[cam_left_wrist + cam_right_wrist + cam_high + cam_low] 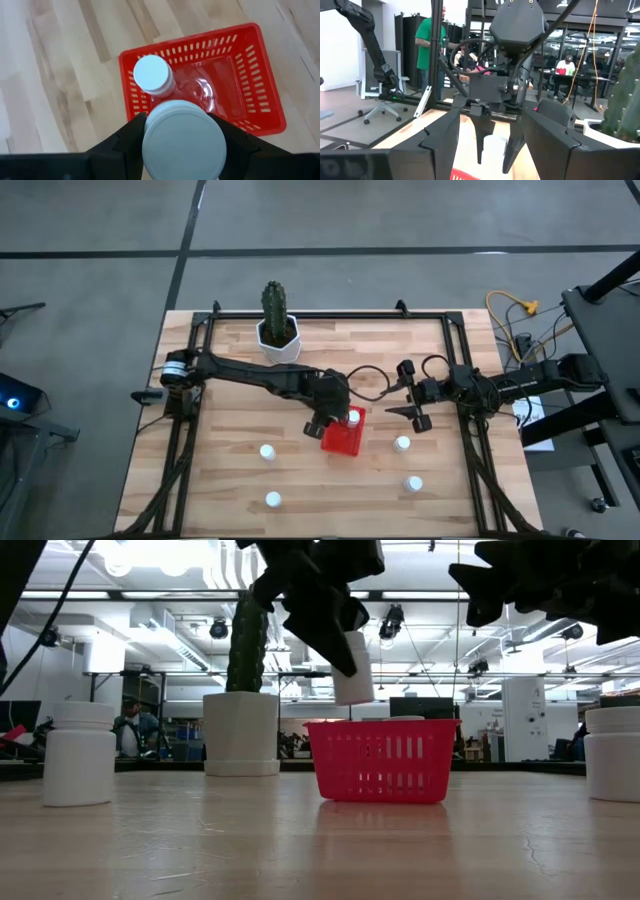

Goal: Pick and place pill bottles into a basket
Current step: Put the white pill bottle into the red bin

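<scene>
A bottle stands in the corner of the red basket. I should release the white pill bottle from my left gripper beside it, inside the red basket (340, 419) (165, 112).
My left gripper (182, 136) is shut on a white pill bottle (353, 670), which it holds above the left part of the red basket (383, 760). One bottle (152, 75) stands inside the basket in a corner; its cap also shows in the high view (354, 417). Several more bottles stand on the table: two at the near left (267, 451) (273, 500) and two at the near right (402, 444) (413, 483). My right gripper (413, 408) is open and empty in the air to the right of the basket. My left gripper pinches the bottle between its two fingers, one on each side of its upper part (150, 132), just below the cap. The fingers (325, 610) come from above, slanting down. The bottle hangs tilted, its bottom end (355, 695) clear above the basket's rim.
A white pot (279, 340) with a green cactus stands at the far edge, behind my left arm. A black frame (190, 410) runs along the table's left, right and far sides. People and furniture show in the room beyond.
</scene>
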Motion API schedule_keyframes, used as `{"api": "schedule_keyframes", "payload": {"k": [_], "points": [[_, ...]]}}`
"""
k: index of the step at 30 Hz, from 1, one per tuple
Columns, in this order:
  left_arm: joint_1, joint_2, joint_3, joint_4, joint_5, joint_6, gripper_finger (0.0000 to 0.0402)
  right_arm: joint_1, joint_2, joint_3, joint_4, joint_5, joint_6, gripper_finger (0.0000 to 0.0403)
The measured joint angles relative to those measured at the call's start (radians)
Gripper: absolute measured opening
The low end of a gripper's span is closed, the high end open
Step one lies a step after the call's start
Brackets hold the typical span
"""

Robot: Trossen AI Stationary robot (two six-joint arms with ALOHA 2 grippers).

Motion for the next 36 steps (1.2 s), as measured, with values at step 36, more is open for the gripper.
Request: {"api": "schedule_keyframes", "payload": {"k": [36], "points": [[0.012, 0.094, -0.068, 0.145, -0.009, 0.026, 0.0161, 0.002, 0.009, -0.002, 0.003, -0.005, -0.001, 0.0203]]}}
